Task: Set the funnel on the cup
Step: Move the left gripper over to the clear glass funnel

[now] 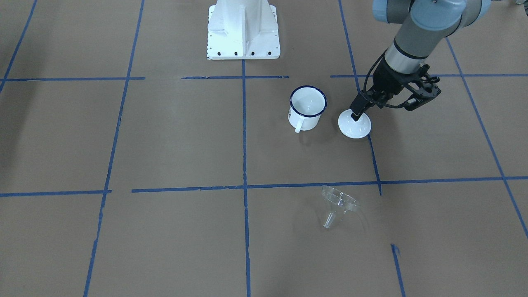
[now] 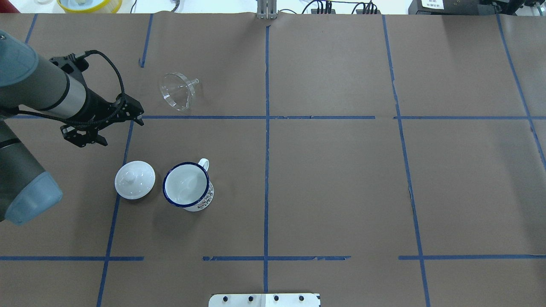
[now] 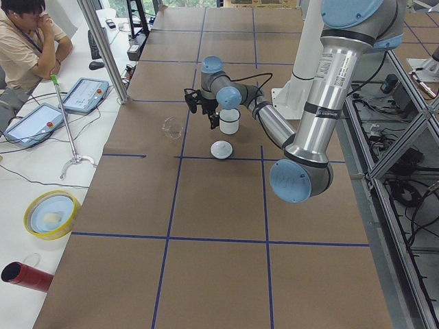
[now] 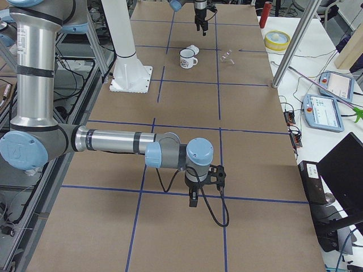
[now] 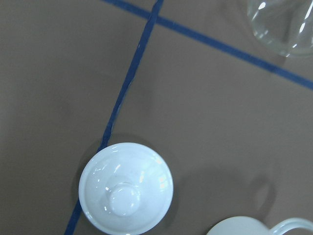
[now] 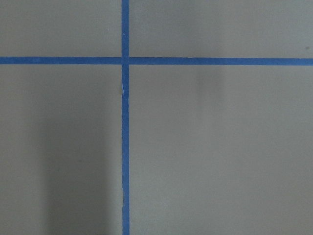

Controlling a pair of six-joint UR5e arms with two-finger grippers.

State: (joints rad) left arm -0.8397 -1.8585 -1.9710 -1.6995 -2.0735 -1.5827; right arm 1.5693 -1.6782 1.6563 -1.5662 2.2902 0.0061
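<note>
Next, I'll close my left gripper on the funnel's wide rim (image 1: 348, 201) at the clear funnel's end away from its spout.
The clear funnel (image 2: 177, 90) lies on its side on the brown table, spout toward the far right; it also shows in the front view (image 1: 339, 203) and at the top edge of the left wrist view (image 5: 283, 24). The white cup (image 2: 187, 185) with a dark blue rim stands upright and empty, handle toward the far side (image 1: 307, 105). My left gripper (image 2: 137, 118) hangs above the table between funnel and cup, to their left; its fingers are wide open and empty (image 1: 354, 114). My right gripper (image 4: 193, 198) is far off over bare table, wide open and empty.
A round white knobbed lid (image 2: 135, 179) lies flat just left of the cup, also in the left wrist view (image 5: 125, 188). The white robot base (image 1: 243, 29) stands behind the cup. Blue tape lines cross the table. An operator sits beyond the far edge (image 3: 27, 41).
</note>
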